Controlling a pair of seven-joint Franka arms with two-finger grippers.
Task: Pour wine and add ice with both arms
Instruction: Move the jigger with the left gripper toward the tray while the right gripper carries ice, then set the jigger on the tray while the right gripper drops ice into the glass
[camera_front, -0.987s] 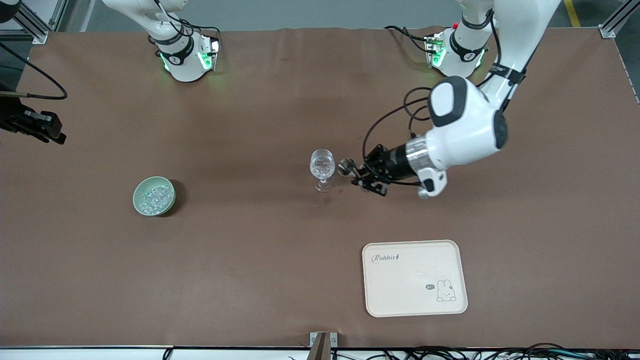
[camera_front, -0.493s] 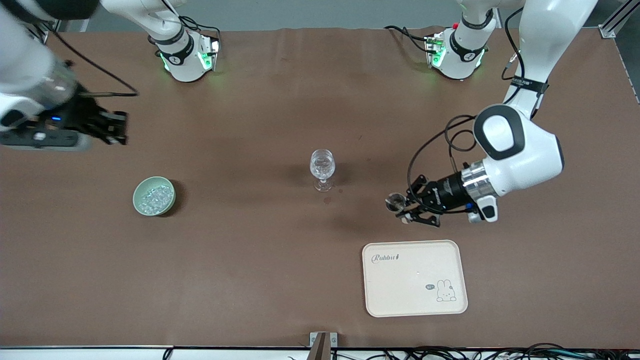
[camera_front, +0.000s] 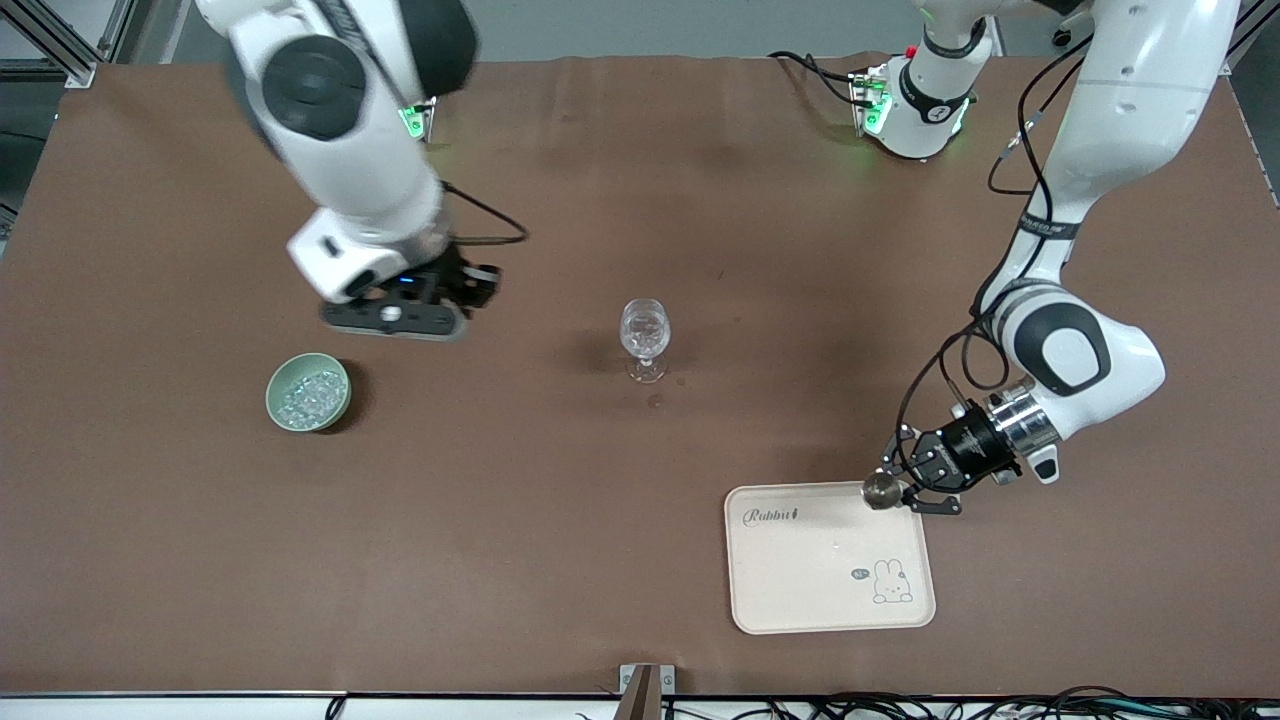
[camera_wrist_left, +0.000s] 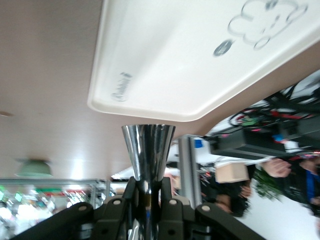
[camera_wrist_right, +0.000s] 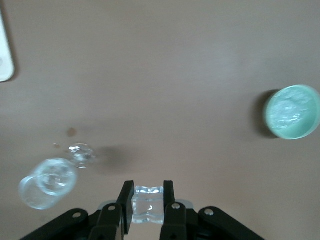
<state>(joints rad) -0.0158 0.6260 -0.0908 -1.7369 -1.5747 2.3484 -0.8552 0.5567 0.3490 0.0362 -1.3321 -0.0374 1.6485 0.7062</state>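
The shiny metal cup will go down from my left gripper on the cream tray (camera_front: 867, 516) (camera_wrist_left: 145, 35), between the tray's lettering and its nearest corner.
A clear stemmed glass (camera_front: 644, 338) stands upright mid-table; it also shows in the right wrist view (camera_wrist_right: 47, 182). Several small ice cubes (camera_front: 310, 394) lie in a pale green bowl (camera_front: 275, 378) toward the right arm's end, also seen in the right wrist view (camera_wrist_right: 292, 111). My right gripper (camera_wrist_right: 148, 200) (camera_front: 474, 284) is shut on one clear ice cube (camera_wrist_right: 148, 204) and hangs over bare table between bowl and glass. My left gripper (camera_front: 903, 487) is shut on the stem of a shiny metal cup (camera_wrist_left: 148, 147), held over the corner of the cream tray (camera_front: 800, 570).
The cream tray with a rabbit drawing also shows in the left wrist view (camera_wrist_left: 190, 55), nearer the front camera than the glass. A small dark spot (camera_front: 654, 401) marks the brown table cover beside the glass foot. Cables run along the table's front edge.
The right arm swung in from its end of the table to over the space between bowl and glass. The left gripper carried the metal cup from beside the glass to the tray's corner.
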